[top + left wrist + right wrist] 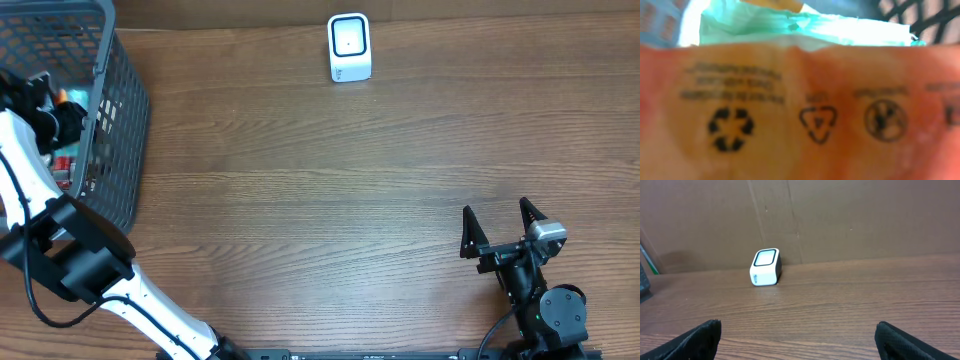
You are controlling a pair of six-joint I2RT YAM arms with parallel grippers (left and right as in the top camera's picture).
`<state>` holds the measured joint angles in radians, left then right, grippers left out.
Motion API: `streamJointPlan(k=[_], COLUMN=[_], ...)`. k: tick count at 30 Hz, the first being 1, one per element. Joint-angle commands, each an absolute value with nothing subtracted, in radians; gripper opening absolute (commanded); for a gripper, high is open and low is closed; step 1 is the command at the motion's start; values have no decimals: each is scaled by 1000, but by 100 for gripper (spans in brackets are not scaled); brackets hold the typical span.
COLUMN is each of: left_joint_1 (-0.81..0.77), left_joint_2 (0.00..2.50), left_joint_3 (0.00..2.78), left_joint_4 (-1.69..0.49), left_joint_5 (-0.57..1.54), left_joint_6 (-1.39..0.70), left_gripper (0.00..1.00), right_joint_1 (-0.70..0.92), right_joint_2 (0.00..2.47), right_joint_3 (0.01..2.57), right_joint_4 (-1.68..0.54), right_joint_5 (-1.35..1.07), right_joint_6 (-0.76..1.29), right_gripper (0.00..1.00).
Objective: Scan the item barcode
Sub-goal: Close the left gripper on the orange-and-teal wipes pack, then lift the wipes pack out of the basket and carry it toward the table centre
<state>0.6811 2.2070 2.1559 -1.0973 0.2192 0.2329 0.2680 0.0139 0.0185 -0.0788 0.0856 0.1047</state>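
Observation:
I will release the green packet with my left gripper on the bare wooden tabletop (366, 180) slightly in front of the white scanner.
An orange packet (800, 110) printed with recycling symbols fills the left wrist view, blurred and very close; no barcode shows on it. My left gripper (55, 120) reaches down inside the dark mesh basket (125, 130) at the table's far left. Its fingers are hidden, so its grip cannot be read. The white scanner (349, 47) stands at the back centre of the table, also visible as the scanner (765, 267) in the right wrist view. My right gripper (503, 222) rests open near the front right, with only bare wood between its fingers.
A pale green part of the same packet (790, 27) shows behind the orange one, with the basket's blue-grey wall at the corner. A brown cardboard wall (840, 220) runs behind the scanner. Wooden tabletop (330, 200) stretches between the basket and my right arm.

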Motion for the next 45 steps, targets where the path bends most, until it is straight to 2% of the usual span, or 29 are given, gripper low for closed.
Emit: streamJointPlan(k=[1,8,21,27,35,45], left_joint_1=[680,680,613,459,160,-147], left_joint_2=[2170,2056,1739,1637,1617,1617], left_joint_3=[2271,2380,2386,2386,2363,2094], left_joint_4=[-1116,-1121,-1105,-1185,-1337,-1350], left_joint_5=[214,203,263,240,27,-23], left_joint_6=[176,74,-113,-113,-121,-242], left_gripper=[41,40,41,40,39,38], right_joint_1=[262,262,262,262,262,262], right_joint_2=[8,8,8,8,8,8], right_joint_3=[8,8,8,8,8,8], right_joint_4=[-74,-74,-74,-74,-74,-75], right_joint_5=[87,87,87,87,87,87], right_joint_6=[108,108,108,108,108,108], right_gripper=[100,100,100,100,100,100])
